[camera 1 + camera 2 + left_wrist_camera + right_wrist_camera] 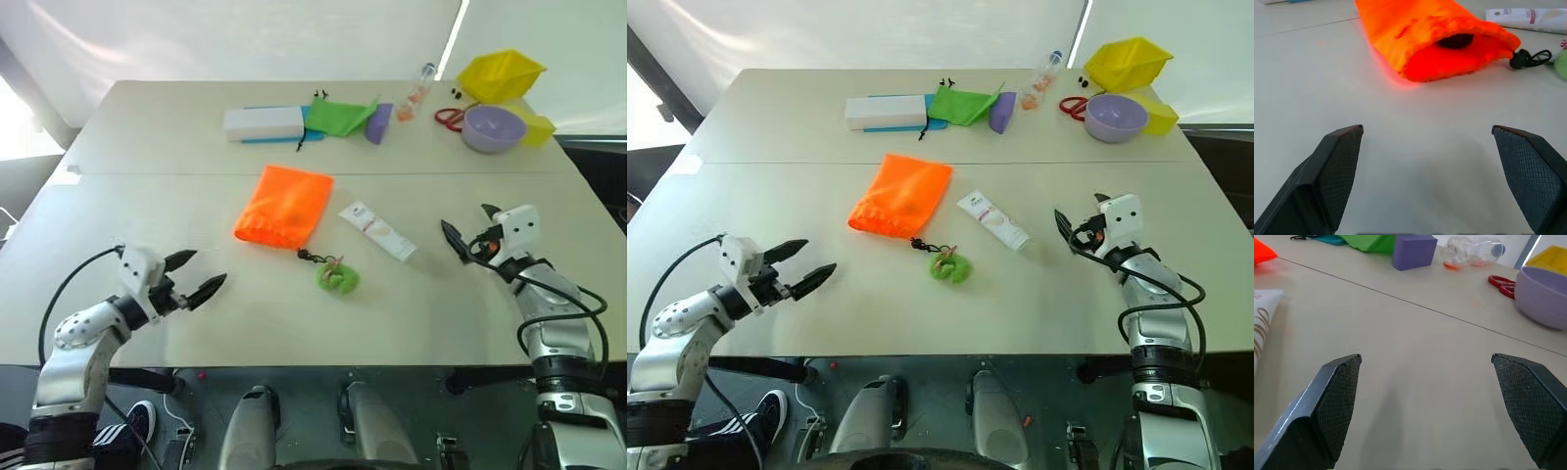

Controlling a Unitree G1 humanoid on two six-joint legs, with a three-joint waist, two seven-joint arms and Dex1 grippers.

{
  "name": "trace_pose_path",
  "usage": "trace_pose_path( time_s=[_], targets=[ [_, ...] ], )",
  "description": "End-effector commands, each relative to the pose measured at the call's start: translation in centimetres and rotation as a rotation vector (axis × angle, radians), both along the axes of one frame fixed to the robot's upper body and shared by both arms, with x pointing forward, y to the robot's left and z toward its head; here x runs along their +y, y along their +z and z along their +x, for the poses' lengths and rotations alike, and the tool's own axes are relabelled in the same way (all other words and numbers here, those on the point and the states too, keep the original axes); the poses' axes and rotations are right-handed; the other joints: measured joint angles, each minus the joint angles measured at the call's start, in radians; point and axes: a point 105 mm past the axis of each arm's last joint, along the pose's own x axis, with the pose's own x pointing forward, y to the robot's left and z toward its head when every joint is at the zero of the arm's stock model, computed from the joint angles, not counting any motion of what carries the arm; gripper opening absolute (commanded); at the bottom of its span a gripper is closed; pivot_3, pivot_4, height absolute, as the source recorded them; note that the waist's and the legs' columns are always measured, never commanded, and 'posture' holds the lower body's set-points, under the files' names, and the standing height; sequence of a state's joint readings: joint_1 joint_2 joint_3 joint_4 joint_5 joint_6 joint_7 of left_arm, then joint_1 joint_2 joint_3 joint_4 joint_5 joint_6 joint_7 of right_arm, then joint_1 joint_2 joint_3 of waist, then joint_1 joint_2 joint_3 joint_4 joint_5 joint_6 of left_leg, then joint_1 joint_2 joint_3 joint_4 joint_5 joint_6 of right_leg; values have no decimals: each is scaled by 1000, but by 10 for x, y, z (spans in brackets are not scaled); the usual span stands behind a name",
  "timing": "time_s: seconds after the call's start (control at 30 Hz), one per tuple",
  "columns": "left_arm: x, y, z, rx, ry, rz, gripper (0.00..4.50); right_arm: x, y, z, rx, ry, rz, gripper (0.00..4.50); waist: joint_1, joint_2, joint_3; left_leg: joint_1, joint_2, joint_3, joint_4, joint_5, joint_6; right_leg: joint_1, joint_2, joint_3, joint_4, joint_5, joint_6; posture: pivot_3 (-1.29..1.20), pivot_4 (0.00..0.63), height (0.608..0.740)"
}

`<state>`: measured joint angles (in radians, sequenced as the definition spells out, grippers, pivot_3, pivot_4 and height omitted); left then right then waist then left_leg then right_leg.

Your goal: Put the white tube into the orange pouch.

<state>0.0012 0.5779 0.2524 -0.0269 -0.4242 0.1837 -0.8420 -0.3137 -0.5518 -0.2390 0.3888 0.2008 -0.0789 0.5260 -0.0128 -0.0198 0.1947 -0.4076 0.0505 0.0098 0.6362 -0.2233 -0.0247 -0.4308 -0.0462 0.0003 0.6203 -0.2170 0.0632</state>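
Observation:
Next, my right gripper grips the white tube's cap [404, 251], because that leaves the flat end free to go into the orange pouch first.
The orange pouch [285, 204] lies flat in the middle of the table, its gathered mouth [1457, 41] toward me and its dark cord running to a fuzzy green ring [338, 277]. Just right of it lies the white tube [377, 230], slanted, apart from the pouch. My left gripper [194, 275] hovers open and empty near the front left, pointing at the pouch mouth. Open and empty too, my right gripper [467, 228] sits at the right, a short way right of the tube.
Along the far edge lie a white box [264, 123], a green fabric pouch [338, 116], a purple block [379, 123], a clear bottle [417, 91], red scissors [450, 118], a lilac bowl [493, 128] and a yellow bin [502, 74].

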Motion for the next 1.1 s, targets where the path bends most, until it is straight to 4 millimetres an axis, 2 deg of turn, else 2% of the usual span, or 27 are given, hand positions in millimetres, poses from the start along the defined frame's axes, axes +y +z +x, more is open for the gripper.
trace_pose_path(
  time_s=[0.03, 0.2, 0.5, 0.63, 0.73, 0.8, 0.9, 1.0, 1.1],
  targets=[
    [0, 19, 1, -101, 10, 21, 4500, -7, 15, 1, -57, -15, -10, 4452, 0, 0, 0, 0, 0, 0, 0, 0, 0, 0, 0, 0, 0, 0, 0, 0, 150, 740],
    [4, 16, 4, -88, 14, 74, 4500, -3, 13, 2, -49, 5, -18, 4452, -3, 0, 0, 0, 0, 0, 0, 0, 0, 0, 0, 0, 0, 0, 0, 0, 150, 740],
    [0, 24, 9, -136, -20, 50, 4500, 1, 11, -1, -44, 36, -11, 4452, -2, 0, 0, 0, 0, 0, 0, 0, 0, 0, 0, 0, 0, 0, 0, 0, 150, 740],
    [-5, 27, 11, -175, -56, 94, 4500, 5, 15, -2, -58, 54, -9, 4452, -1, 0, 0, 0, 0, 0, -1, 0, 0, 0, 0, 0, 0, 0, 0, 0, 150, 740],
    [-6, 30, 15, -199, -61, 119, 4500, 15, 24, -8, -88, 124, 21, 4452, 0, 0, 0, 0, 0, 0, -1, 0, 0, 0, 0, 0, 0, 0, 0, 0, 150, 740],
    [-4, 39, 29, -264, -20, 170, 4500, 40, 34, -22, -106, 294, 81, 4452, 2, 0, 0, 0, 0, 0, -1, 0, 0, 0, 0, 0, 0, 0, 0, 0, 150, 740],
    [-5, 44, 44, -330, 9, 244, 4500, 76, 33, -46, -66, 526, 34, 4452, 4, 0, 0, 0, 0, -1, -1, 0, 0, 0, 1, 0, 0, 0, 0, 0, 150, 740],
    [-14, 43, 63, -372, 38, 292, 4500, 111, 29, -64, -48, 683, -59, 4452, 3, 0, 0, 0, 0, 0, 0, 0, 0, 1, 0, 0, 0, 0, 0, 0, 150, 740],
    [-26, 40, 73, -379, 24, 280, 4500, 132, 31, -72, -48, 751, -50, 4452, 0, 0, 0, 0, 0, 1, 1, 0, 0, 1, 0, 0, 0, 0, 1, 0, 150, 740]
  ],
)
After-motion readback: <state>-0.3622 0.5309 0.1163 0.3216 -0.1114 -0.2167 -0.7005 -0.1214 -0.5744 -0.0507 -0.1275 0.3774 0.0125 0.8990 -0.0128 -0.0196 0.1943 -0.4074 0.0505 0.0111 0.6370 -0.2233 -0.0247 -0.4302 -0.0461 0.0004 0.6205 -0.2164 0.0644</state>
